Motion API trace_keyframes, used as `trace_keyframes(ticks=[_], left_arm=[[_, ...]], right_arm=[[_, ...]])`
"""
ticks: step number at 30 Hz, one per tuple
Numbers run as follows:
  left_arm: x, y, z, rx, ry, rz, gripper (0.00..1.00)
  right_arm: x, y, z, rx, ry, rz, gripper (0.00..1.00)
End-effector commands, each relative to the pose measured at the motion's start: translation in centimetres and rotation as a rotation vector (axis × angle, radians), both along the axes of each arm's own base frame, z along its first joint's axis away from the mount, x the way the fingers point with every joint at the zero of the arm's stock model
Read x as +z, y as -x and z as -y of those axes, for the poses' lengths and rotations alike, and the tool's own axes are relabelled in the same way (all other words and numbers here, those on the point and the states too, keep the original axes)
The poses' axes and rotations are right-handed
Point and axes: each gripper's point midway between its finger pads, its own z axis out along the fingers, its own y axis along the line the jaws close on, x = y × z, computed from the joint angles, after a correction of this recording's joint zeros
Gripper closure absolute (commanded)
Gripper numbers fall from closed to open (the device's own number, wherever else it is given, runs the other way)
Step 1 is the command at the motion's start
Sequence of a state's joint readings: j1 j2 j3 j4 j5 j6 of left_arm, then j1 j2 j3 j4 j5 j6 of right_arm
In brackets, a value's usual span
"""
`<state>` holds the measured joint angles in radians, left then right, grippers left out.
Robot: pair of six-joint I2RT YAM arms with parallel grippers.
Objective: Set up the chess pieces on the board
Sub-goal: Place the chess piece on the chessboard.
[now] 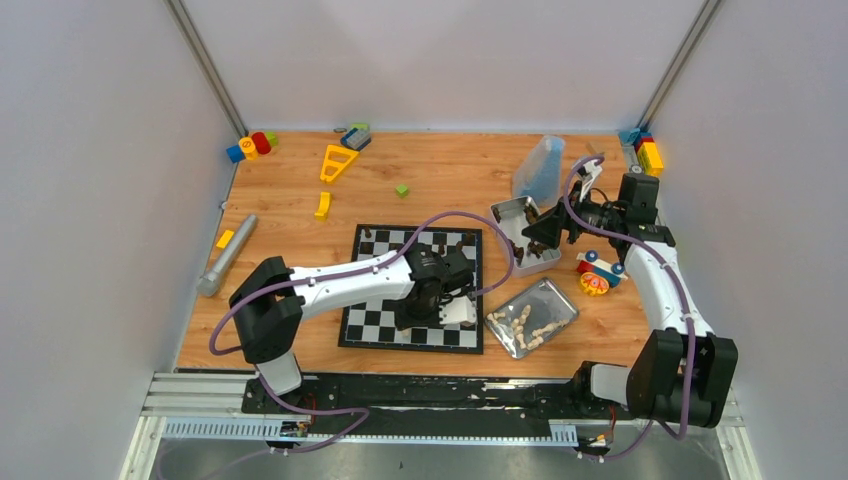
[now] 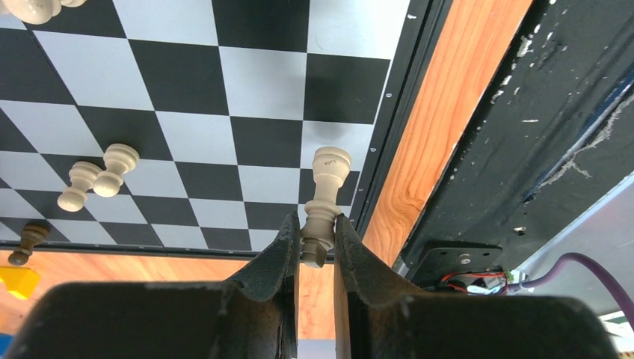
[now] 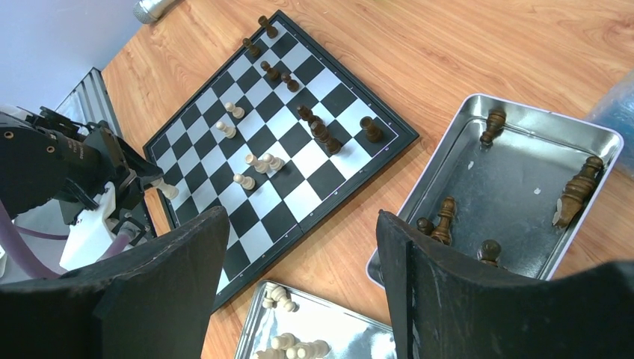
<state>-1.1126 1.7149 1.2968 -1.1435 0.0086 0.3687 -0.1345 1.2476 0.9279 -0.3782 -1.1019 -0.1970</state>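
Next, I let go of the cream chess piece with my left gripper on the white square marked d (image 1: 405, 337) (image 2: 333, 143) along the board's near edge.
The black-and-white board (image 1: 365, 322) lies mid-table. My left gripper (image 2: 320, 239) hangs over the middle of its near edge, shut on the head of a cream chess piece (image 2: 326, 196) whose base points at the board. Several cream pieces (image 2: 96, 178) and dark pieces (image 3: 321, 134) stand or lie on the board (image 3: 295, 196). My right gripper (image 3: 301, 217) is open and empty, held above the metal tray (image 3: 516, 176) of dark pieces (image 3: 579, 191). A second tray (image 1: 562, 300) right of the board holds cream pieces (image 1: 525, 322).
Toy blocks (image 1: 252, 145) sit at the back left, with a yellow triangle (image 1: 337, 160) and a green cube (image 1: 401, 190) behind the board. A grey cylinder (image 1: 226, 255) lies at the left, a clear container (image 1: 540, 165) at the back right, a colourful toy (image 1: 597, 272) under the right arm.
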Motion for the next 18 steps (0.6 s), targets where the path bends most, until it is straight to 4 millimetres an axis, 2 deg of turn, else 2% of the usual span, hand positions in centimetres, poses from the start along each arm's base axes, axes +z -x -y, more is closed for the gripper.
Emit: trace_keyframes(ticks=[1, 18], left_arm=[[0.5, -0.4, 0.7, -0.01, 0.005, 0.037, 0.97], [-0.8, 0.2, 0.3, -0.025, -0.043, 0.025, 0.96]], right_arm=[[0.2, 0.0, -0.1, 0.033, -0.006, 0.027, 0.27], [0.0, -0.1, 0.0, 0.038, -0.007, 0.02, 0.27]])
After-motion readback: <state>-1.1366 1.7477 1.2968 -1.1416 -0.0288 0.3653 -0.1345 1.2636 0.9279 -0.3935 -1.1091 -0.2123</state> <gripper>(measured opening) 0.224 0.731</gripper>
